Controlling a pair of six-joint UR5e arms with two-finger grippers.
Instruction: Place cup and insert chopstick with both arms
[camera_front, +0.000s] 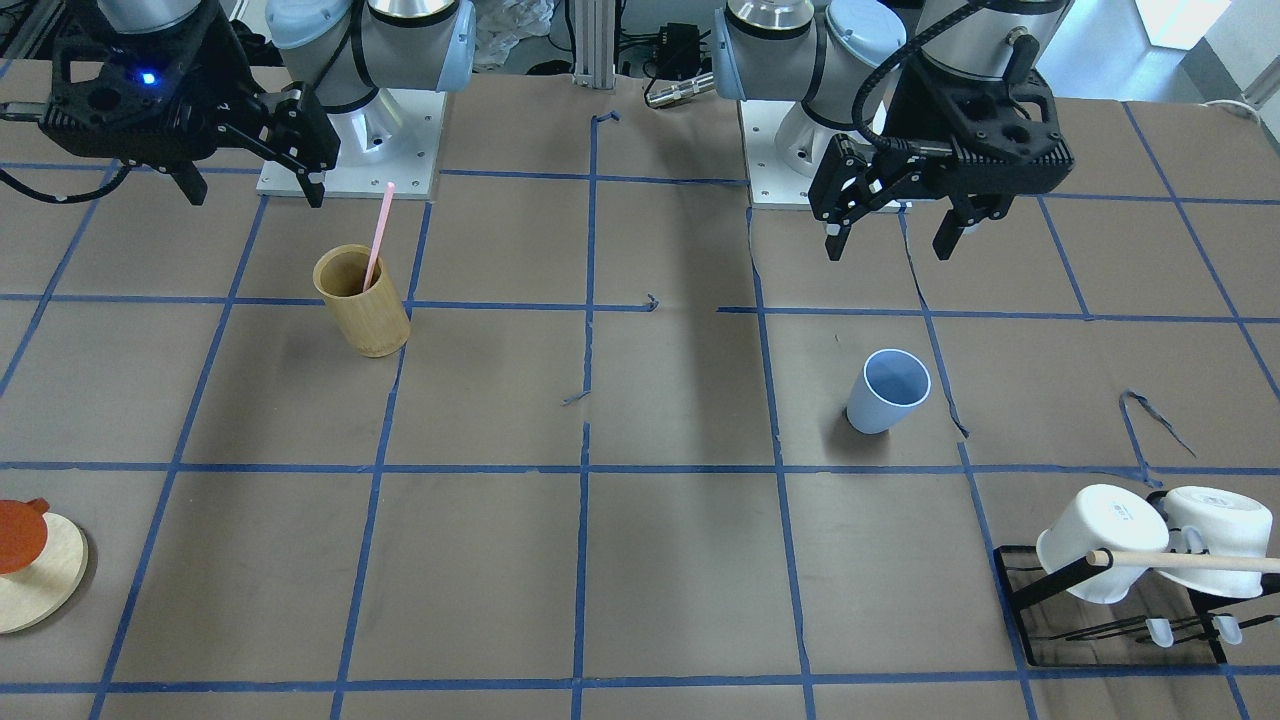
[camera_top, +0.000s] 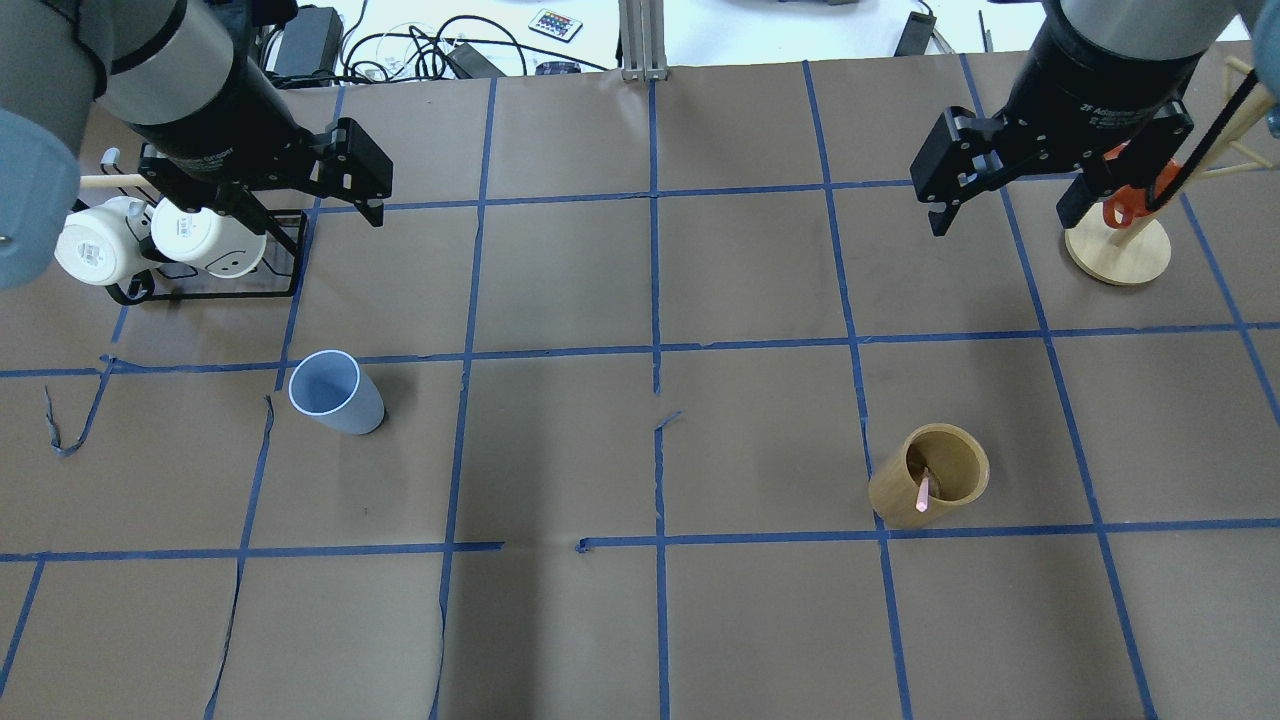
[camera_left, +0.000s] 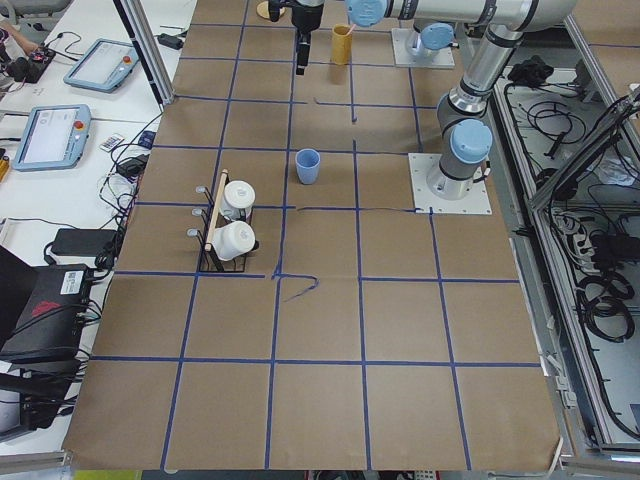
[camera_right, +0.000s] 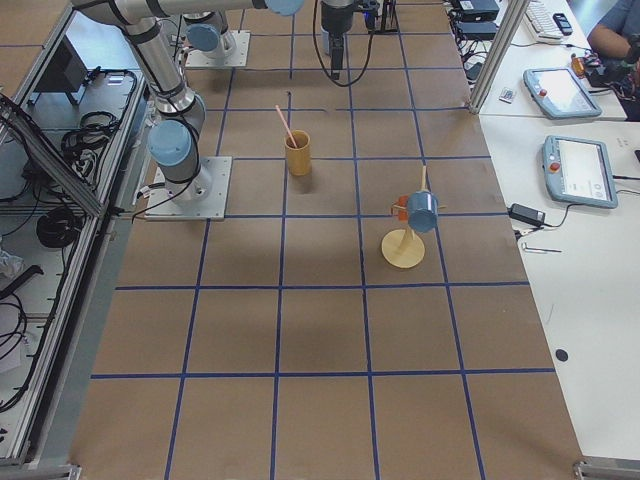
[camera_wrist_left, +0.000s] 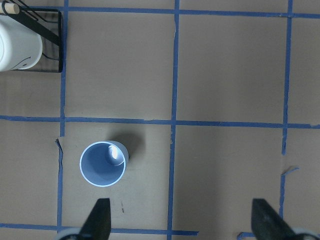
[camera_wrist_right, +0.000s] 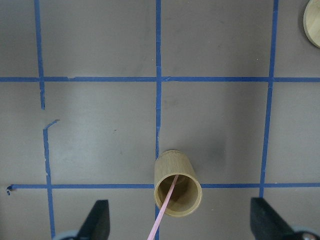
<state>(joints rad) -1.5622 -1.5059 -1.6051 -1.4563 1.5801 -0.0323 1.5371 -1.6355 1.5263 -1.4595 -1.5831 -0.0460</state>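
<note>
The robot's right gripper should next go to the pink chopstick's upper end (camera_front: 386, 212), above the tan bamboo cylinder, and close there.
The light blue cup (camera_front: 888, 392) stands upright on the brown table, also seen in the overhead view (camera_top: 335, 393) and in the left wrist view (camera_wrist_left: 103, 164). My left gripper (camera_front: 890, 240) hangs open and empty above and behind it. The pink chopstick (camera_front: 378, 235) leans inside the tan bamboo cylinder (camera_front: 362, 300), which also shows in the overhead view (camera_top: 930, 480). The right wrist view looks down on the chopstick (camera_wrist_right: 164, 212). My right gripper (camera_front: 255, 190) is open and empty, high above the table near the cylinder.
A black rack (camera_front: 1010, 590) with two white mugs (camera_front: 1100, 540) and a wooden rod stands at the table's edge on my left. A round wooden stand (camera_top: 1120, 255) with an orange mug (camera_front: 18, 535) is on my right. Both arm bases (camera_front: 350, 150) sit at the robot side.
</note>
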